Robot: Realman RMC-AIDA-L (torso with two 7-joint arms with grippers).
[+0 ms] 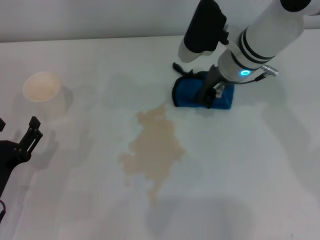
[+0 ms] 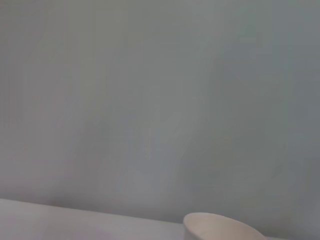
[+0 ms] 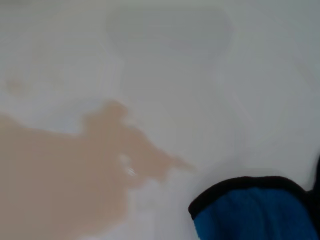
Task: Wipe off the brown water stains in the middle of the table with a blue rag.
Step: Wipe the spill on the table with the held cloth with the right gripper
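Note:
Next, my right gripper lets go of the blue rag at the far tip of the brown water stains (image 1: pixel 178 114) (image 3: pixel 156 218), covering part of them.
The brown water stains (image 1: pixel 152 147) form a pale tan, ragged puddle with a thin tail in the middle of the white table (image 1: pixel 250 175). The blue rag (image 1: pixel 187 95) lies bunched on the table just behind and to the right of the puddle, its black edging showing. My right gripper (image 1: pixel 209 97) reaches down from the far right and is shut on the rag's middle. In the right wrist view the puddle (image 3: pixel 65 170) is close to the rag's black-edged corner (image 3: pixel 250 215), with a strip of bare table between them. My left gripper (image 1: pixel 17 127) rests open at the near left edge.
A paper cup (image 1: pixel 42 87) with a tan inside stands at the far left of the table, well away from the puddle. Its rim (image 2: pixel 220 227) also shows in the left wrist view, below a plain grey wall.

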